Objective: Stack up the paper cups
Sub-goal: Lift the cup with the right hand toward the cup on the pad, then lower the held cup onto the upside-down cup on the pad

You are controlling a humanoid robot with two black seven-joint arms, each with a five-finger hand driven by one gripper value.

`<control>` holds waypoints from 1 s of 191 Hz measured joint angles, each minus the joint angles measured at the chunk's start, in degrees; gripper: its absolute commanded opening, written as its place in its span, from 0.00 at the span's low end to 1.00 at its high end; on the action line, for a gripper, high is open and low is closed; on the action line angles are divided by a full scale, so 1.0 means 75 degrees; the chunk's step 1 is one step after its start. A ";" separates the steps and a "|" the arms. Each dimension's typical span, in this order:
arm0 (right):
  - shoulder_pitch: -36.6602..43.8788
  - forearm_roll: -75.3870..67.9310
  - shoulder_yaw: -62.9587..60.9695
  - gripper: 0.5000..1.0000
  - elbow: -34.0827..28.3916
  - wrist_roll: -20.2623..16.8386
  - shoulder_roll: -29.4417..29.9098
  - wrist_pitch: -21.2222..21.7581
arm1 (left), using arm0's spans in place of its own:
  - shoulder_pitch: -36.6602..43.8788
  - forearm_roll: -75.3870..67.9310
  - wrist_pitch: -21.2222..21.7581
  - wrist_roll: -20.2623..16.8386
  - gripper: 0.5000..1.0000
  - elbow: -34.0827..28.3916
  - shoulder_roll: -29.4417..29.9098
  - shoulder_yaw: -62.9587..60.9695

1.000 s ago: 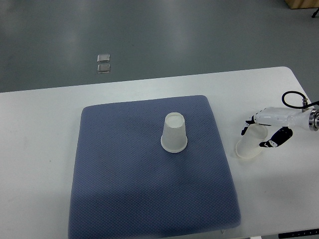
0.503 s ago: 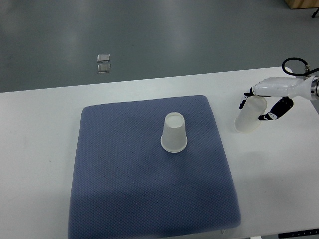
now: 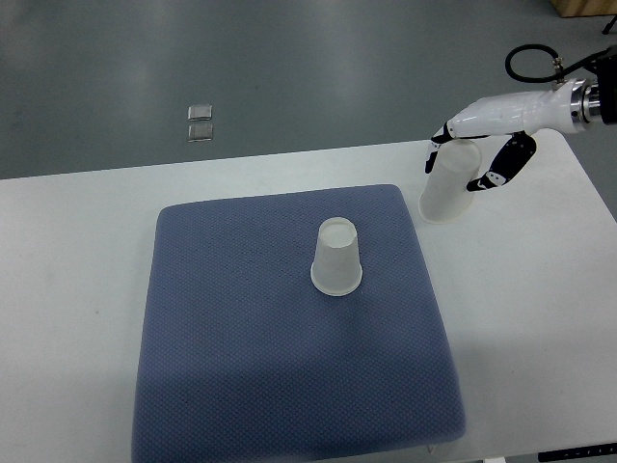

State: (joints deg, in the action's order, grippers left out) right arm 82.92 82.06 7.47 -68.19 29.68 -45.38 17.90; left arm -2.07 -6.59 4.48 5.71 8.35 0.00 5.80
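Observation:
My right gripper will release the cup it holds over the top of the upside-down paper cup (image 3: 335, 221) on the blue-grey mat.
One white paper cup (image 3: 337, 258) stands upside down near the middle of the blue-grey mat (image 3: 241, 367). A second paper cup (image 3: 445, 187) hangs in the air, mouth down and tilted, above the table just off the mat's far right corner. My right hand (image 3: 463, 154) is shut on its upper part, with the arm entering from the upper right edge. The left arm does not show.
The mat lies on a white table (image 3: 67, 270) whose far edge runs across the upper part of the view. Beyond it, on the grey floor, are two small clear square objects (image 3: 201, 122).
My right hand has lifted the second cup off the table at the right and carried it up and to the left, toward the mat's far right corner. The cup on the mat has not moved.

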 measured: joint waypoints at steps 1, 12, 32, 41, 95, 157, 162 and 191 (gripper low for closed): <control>0.0015 -0.0001 0.0000 0.30 -0.0006 0.0000 0.0011 0.0016 | 0.0000 0.0000 0.0000 0.0000 1.00 0.0000 0.0000 0.0000; 0.0203 -0.0021 0.0000 0.30 -0.0084 0.0002 0.0156 0.0206 | 0.0000 0.0000 0.0000 0.0000 1.00 0.0000 0.0000 0.0000; 0.0554 -0.0260 0.0000 0.30 -0.0164 0.0004 0.0412 0.0538 | 0.0000 0.0000 0.0000 0.0000 1.00 0.0000 0.0000 0.0000; 0.0681 -0.0426 0.0000 0.30 -0.0172 0.0004 0.0558 0.0670 | 0.0000 0.0000 0.0000 0.0000 1.00 0.0000 0.0000 0.0000; 0.0996 -0.0745 0.0012 0.30 -0.0116 -0.0007 0.1582 0.0858 | -0.0005 0.0000 0.0000 0.0000 1.00 0.0000 0.0000 0.0000; 0.0922 -0.0770 0.0013 0.31 0.0378 -0.0019 0.2351 0.0856 | -0.0003 0.0000 0.0000 0.0000 1.00 0.0000 0.0000 0.0000; 0.0913 -0.0771 0.0013 0.31 0.0410 -0.0019 0.2388 0.0856 | -0.0003 0.0000 0.0000 0.0000 1.00 0.0000 0.0000 0.0000; 0.0776 -0.0771 0.0013 0.31 0.0605 -0.0020 0.2546 0.0850 | -0.0001 0.0000 0.0000 0.0000 1.00 0.0000 0.0000 0.0000</control>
State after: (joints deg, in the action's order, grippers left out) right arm 88.74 76.28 7.56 -63.65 29.53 -26.29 24.28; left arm -2.08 -6.59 4.48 5.71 8.35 0.00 5.80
